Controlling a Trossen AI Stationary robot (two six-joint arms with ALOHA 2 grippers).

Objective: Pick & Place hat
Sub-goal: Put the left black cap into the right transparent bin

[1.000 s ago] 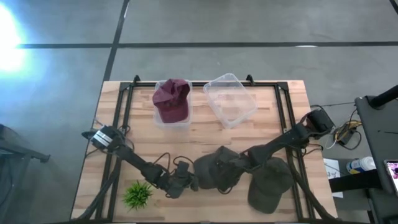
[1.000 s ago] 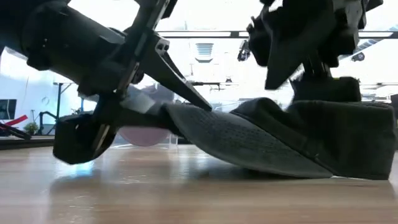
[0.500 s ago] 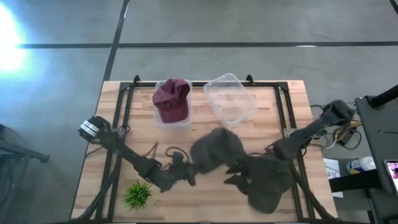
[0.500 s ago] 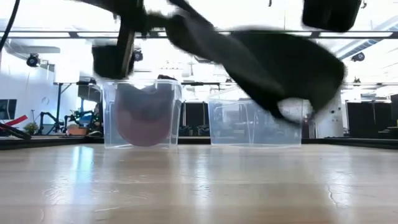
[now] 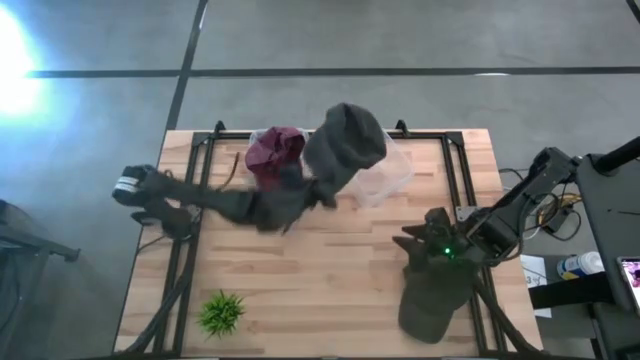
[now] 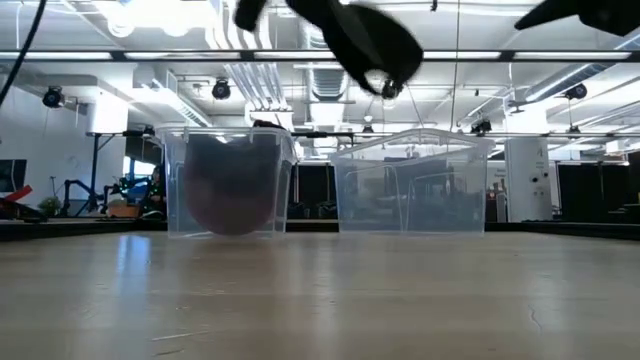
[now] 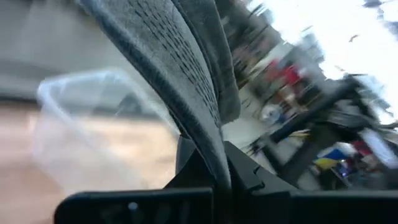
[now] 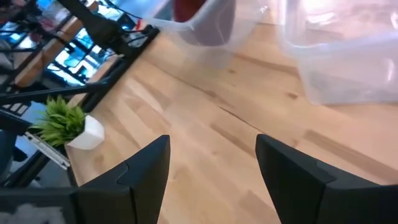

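Note:
Next, I let go of the dark grey hat, now held high over the two bins, with my left gripper inside the empty clear bin point(image 5: 366, 160) point(image 7: 109, 140), next to the bin with the maroon hat.
My left gripper point(image 5: 305, 195) is shut on a dark grey hat point(image 5: 345, 145), which it holds high over the two bins at the table's far side. In the low view the hat point(image 6: 365, 40) shows well above the bins. A maroon hat point(image 5: 275, 155) lies in the left clear bin point(image 6: 230, 180). The right clear bin point(image 6: 415, 195) holds nothing and is partly hidden from above by the grey hat. My right gripper point(image 8: 214, 180) is open, near the table's right side, just over the far edge of a second dark hat point(image 5: 435, 295) that lies on the table. My left gripper pinches the grey hat's edge point(image 7: 208, 152) between its two fingers, one finger on each face of the perforated cloth. The hat is lifted clear of the table and bins, and stands out beyond the fingertips toward the far edge.
A small green plant in a white pot point(image 5: 222, 312) stands near the table's near-left corner, also seen as the plant point(image 8: 62, 124) in the right wrist view. Black rails point(image 5: 200, 160) run along the table's left and right sides. Bare wood point(image 5: 330, 270) lies mid-table.
My left gripper has raised the grey hat off the table near the near edge and swung it up and toward the far edge, over the bins. My right arm has drawn back from that hat toward the table's right edge.

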